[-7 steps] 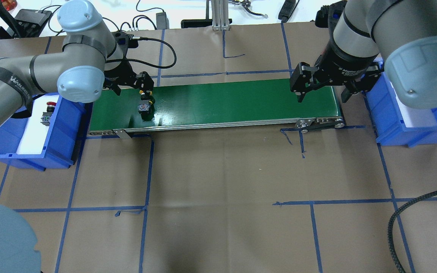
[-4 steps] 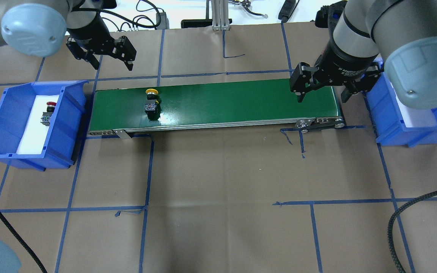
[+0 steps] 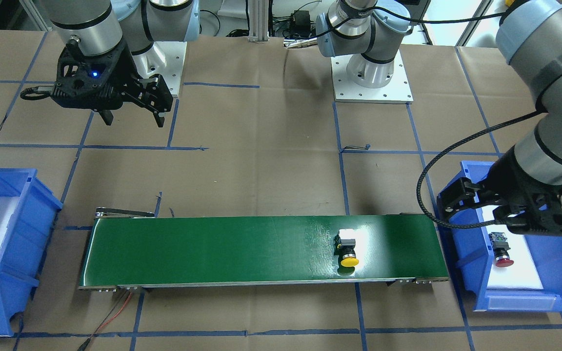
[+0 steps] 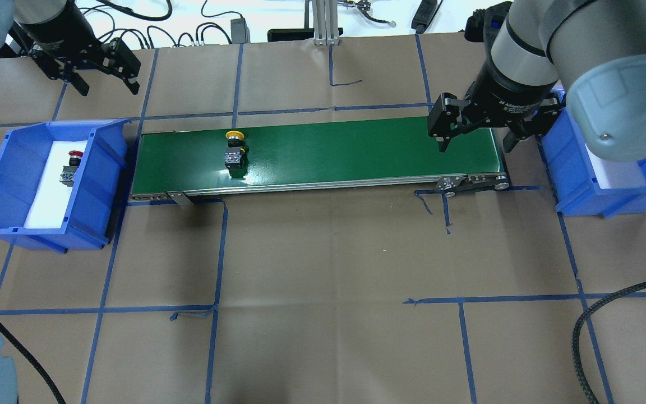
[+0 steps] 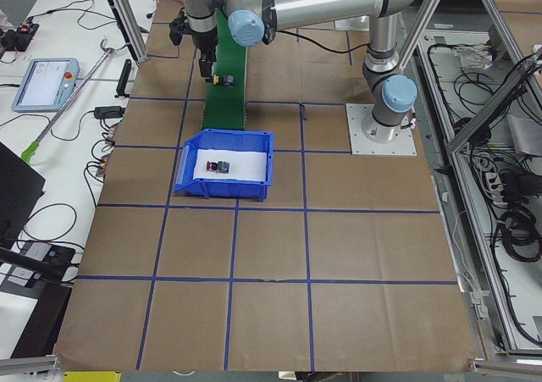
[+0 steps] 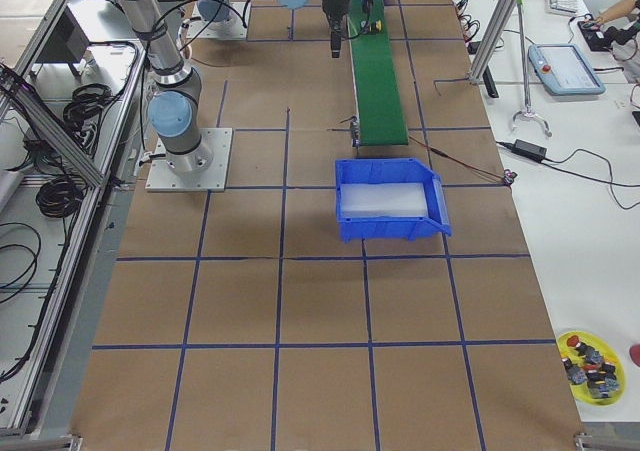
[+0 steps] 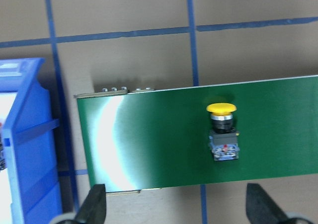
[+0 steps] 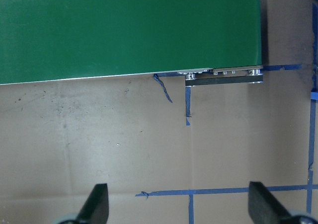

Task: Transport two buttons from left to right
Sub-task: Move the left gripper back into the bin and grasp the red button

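I need to next move my left gripper to the red button on the white foam and close it on the button's black body (image 3: 500, 246) (image 7: 2, 154), under the button's red cap.
The yellow button (image 4: 235, 148) lies on its side on the green conveyor belt (image 4: 356, 151) near its left end; it also shows in the front view (image 3: 347, 249) and the left wrist view (image 7: 222, 130). The red button (image 4: 70, 167) lies on white foam in the left blue bin (image 4: 96, 185), and shows in the front view (image 3: 501, 251). My left gripper (image 4: 107, 88) is open and empty, raised above that bin's side (image 3: 505, 214). My right gripper (image 4: 475, 145) is open and empty, hovering over the belt's right end (image 3: 133, 119).
The right blue bin (image 4: 575, 185) with white foam stands past the belt's right end, partly under my right arm. A black braided cable (image 4: 603, 314) lies at the front right. A yellow dish of spare parts (image 6: 590, 359) sits far off in the right side view.
My left gripper has risen and swung left towards the bin. The yellow button has drifted right along the belt. My right arm has not moved.
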### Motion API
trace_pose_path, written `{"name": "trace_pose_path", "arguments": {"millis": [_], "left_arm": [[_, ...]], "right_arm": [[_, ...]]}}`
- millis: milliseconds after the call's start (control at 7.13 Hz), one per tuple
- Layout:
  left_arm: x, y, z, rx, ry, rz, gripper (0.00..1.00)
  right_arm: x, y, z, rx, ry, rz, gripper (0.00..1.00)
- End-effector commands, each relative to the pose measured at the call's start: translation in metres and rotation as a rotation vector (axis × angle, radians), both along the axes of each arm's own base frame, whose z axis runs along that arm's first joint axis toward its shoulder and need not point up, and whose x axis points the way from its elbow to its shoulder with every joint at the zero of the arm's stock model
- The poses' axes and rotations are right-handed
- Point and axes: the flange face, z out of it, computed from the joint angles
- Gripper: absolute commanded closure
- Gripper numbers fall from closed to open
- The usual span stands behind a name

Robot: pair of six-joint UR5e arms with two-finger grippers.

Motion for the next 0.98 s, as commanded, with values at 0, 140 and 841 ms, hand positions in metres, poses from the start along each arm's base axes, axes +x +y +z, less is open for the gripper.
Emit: {"name": "trace_pose_path", "arguments": {"millis": [0,140,841], "left_arm": [[0.095,0.011,-0.007,0.016,0.005,-0.091,0.0],[0.145,0.023,-0.012,0.021,0.01,-0.099,0.0],[0.188,0.032,-0.091,-0.019,-0.013,-0.073,0.0]], "right_arm": [[0.0,0.0,0.0,-0.002,0.0,-0.001,0.0],[0.0,0.0,0.0,-0.003,0.0,0.001,0.0],[0.0,-0.001,-0.001,-0.005,0.0,0.001,0.0]]}}
